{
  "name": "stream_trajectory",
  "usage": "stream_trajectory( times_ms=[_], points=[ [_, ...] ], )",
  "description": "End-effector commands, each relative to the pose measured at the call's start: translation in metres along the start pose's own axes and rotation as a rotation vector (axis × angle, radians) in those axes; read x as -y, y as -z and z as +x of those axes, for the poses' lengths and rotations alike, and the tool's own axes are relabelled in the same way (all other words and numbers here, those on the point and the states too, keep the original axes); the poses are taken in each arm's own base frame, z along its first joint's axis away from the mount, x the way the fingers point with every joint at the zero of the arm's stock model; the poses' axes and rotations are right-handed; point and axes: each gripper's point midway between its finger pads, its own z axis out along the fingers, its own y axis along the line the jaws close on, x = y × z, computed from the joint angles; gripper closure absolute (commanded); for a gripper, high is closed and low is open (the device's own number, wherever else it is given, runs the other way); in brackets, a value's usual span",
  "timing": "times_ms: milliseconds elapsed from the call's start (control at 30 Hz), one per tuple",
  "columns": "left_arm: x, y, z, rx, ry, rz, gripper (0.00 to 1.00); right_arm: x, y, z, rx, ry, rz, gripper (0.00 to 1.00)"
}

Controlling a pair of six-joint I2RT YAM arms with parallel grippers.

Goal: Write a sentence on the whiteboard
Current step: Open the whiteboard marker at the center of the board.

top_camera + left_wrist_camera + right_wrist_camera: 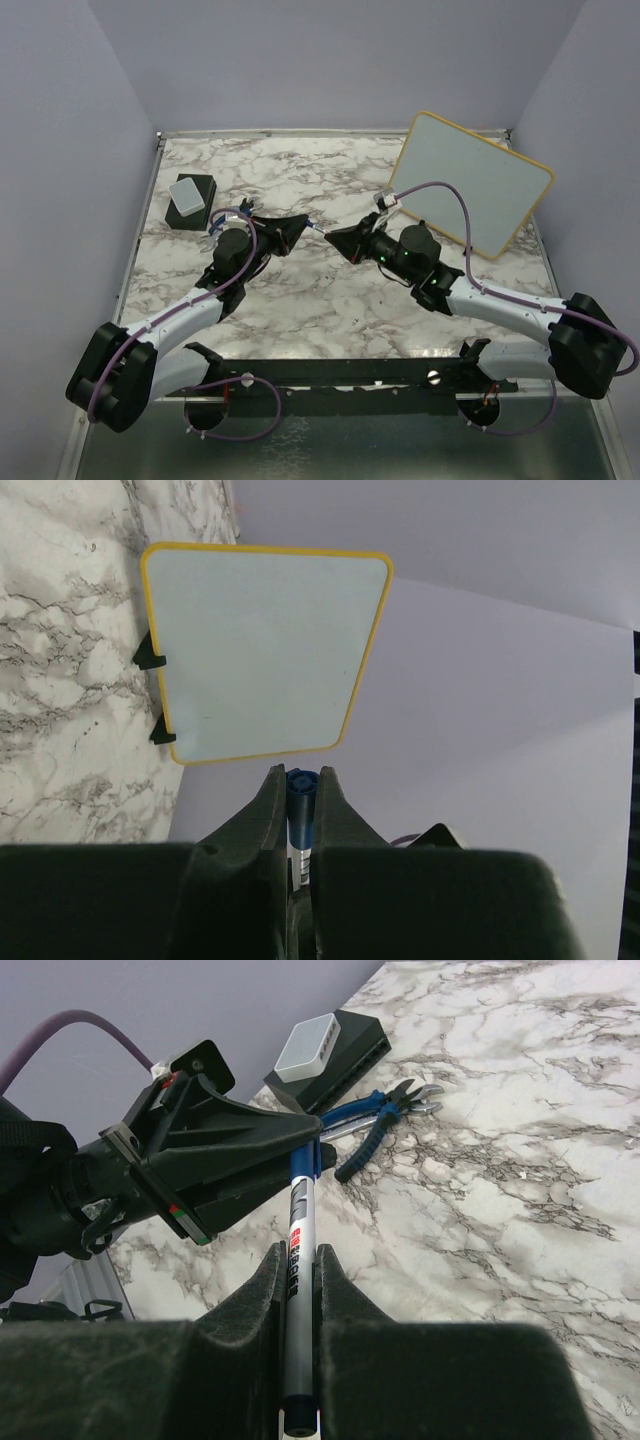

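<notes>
The robot's left gripper will release the blue cap on the bare marble (291, 267) between the robot's two arms, closer to the front than the pliers.
The whiteboard (470, 180) leans at the back right, white with a yellow frame and two black feet; its face is blank in the left wrist view (260, 650), so no sentence shows. A white marker with a blue cap (318, 229) spans between both grippers above the table's middle. My left gripper (298, 226) is shut on the blue cap (301, 798). My right gripper (337, 236) is shut on the white barrel (300, 1222). The left gripper's fingers (240, 1150) meet the cap in the right wrist view.
A black eraser block with a grey top (190, 198) sits at the back left, also in the right wrist view (322, 1045). Blue-handled pliers (380, 1120) lie on the marble table (300, 300) beside it, near my left arm.
</notes>
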Motion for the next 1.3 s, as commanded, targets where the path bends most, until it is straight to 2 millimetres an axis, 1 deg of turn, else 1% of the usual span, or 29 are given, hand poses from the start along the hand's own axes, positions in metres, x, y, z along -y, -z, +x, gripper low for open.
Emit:
stream_trajectory(
  times_ms=[0,267,667,833,933,1133,1267],
  points=[
    [-0.004,-0.003,-0.041,0.183,-0.011,0.003,1.00,0.004,0.012,0.000,0.009,0.022,0.023,1.00],
    [-0.007,-0.002,-0.048,0.207,-0.015,-0.006,1.00,0.005,0.017,0.001,0.007,0.021,0.027,1.00],
    [-0.005,-0.001,-0.056,0.239,-0.019,-0.001,1.00,0.007,0.021,0.007,-0.007,0.018,0.034,1.00],
    [-0.005,0.002,-0.062,0.264,-0.020,0.005,1.00,0.014,0.023,0.006,-0.002,0.019,0.066,1.00],
    [-0.003,0.004,-0.066,0.277,-0.021,0.010,1.00,0.014,0.024,0.009,-0.009,0.020,0.067,1.00],
    [-0.003,0.008,-0.075,0.311,-0.022,0.010,1.00,0.014,0.027,0.008,-0.003,0.017,0.069,1.00],
    [-0.003,0.009,-0.077,0.316,-0.025,0.008,1.00,0.013,0.027,0.008,-0.005,0.017,0.063,1.00]
  ],
)
